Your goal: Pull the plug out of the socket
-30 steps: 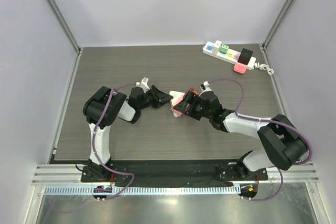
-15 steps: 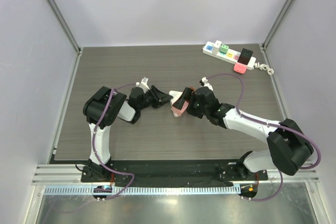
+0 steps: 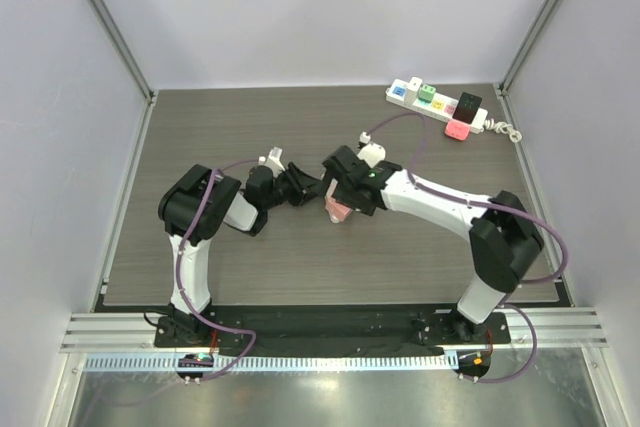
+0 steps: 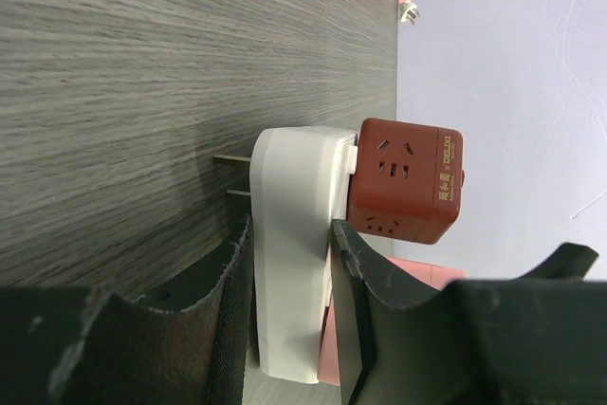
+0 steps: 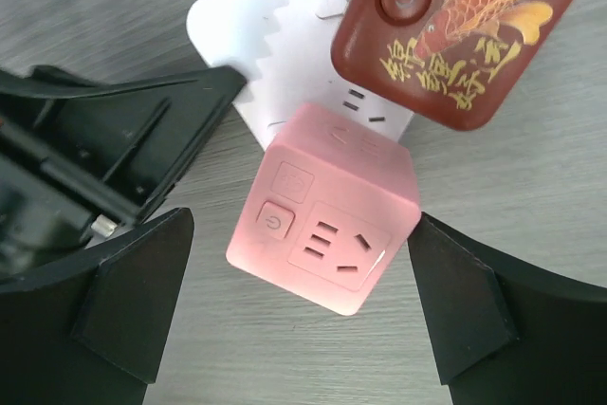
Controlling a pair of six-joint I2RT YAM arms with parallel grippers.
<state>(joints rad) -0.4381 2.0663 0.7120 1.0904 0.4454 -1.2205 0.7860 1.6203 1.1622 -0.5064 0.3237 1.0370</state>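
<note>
The pink cube's corner is pointing at my right gripper's finger, so next my right gripper turns square and closes on the pink cube's opposite sides point(image 5: 250, 201) before it pulls.
A white socket block point(image 4: 294, 263) with bare prongs is clamped between my left gripper's point(image 4: 292, 234) fingers, just above the table. A dark red cube plug point(image 4: 403, 182) and a pink cube plug point(image 5: 327, 225) are plugged into it. In the right wrist view the red cube point(image 5: 455, 30) carries a gold fish print. My right gripper point(image 5: 302, 234) is open and straddles the pink cube from above, its right finger point(image 5: 455, 291) close to the cube's corner. In the top view the pink cube point(image 3: 337, 210) lies under my right gripper point(image 3: 340, 199), next to my left gripper point(image 3: 316, 188).
A white power strip point(image 3: 437, 105) with several coloured cube plugs lies at the far right of the wood table point(image 3: 200, 127), its cable coiled by the right wall. My left gripper's black fingers point(image 5: 114, 139) show in the right wrist view.
My right arm has swung left and turned its wrist, so its open gripper now hangs over the pink cube. The left gripper still holds the white block in place.
</note>
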